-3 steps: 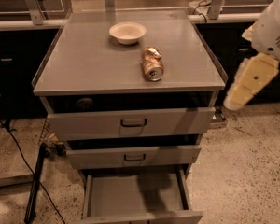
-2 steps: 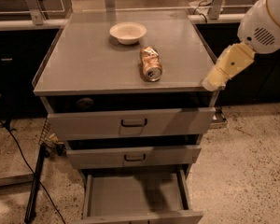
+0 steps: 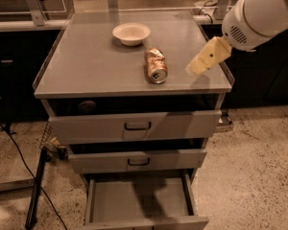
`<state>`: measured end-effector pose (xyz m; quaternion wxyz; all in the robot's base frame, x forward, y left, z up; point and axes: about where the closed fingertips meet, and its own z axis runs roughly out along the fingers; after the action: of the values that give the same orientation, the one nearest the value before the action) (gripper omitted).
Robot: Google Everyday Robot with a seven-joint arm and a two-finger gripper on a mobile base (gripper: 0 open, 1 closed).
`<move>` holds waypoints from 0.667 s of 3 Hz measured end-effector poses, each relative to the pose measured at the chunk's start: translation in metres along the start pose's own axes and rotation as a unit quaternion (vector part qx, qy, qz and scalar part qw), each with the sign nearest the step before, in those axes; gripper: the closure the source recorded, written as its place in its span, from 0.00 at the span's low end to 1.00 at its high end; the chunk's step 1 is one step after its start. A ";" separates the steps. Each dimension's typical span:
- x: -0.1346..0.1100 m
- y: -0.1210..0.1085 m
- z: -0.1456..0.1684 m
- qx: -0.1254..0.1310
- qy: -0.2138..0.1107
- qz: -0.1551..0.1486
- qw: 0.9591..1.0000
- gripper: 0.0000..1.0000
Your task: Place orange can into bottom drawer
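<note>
The orange can has a silvery end and an end near the bowl. Next, my gripper goes between them to the middle of the orange can (image 3: 156, 65) and closes there.
The orange can (image 3: 155, 65) lies on its side on the grey cabinet top (image 3: 86, 66), its silvery round end facing the front edge. The bottom drawer (image 3: 141, 200) is pulled out at the foot of the cabinet, with a plain grey floor and nothing in it. My gripper (image 3: 201, 61), cream-coloured, hangs from the white arm (image 3: 259, 13) above the right part of the cabinet top, to the right of the can and apart from it. It holds nothing.
A white bowl (image 3: 131, 33) stands on the cabinet top behind the can. Two closed drawer fronts with black loop handles (image 3: 137, 126) sit above the open drawer. Black cables and a stand (image 3: 36, 195) are on the floor at the left.
The arm has swung to the left, from beside the cabinet's right side to above its top, nearer the can. The can and bowl have not moved.
</note>
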<state>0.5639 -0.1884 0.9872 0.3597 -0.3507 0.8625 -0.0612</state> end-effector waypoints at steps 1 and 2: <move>0.007 0.001 0.003 0.023 0.007 0.030 0.999 0.00; 0.014 0.013 0.026 0.015 0.002 0.087 0.996 0.00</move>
<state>0.5676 -0.1838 0.9552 0.3670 -0.2687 0.8895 -0.0434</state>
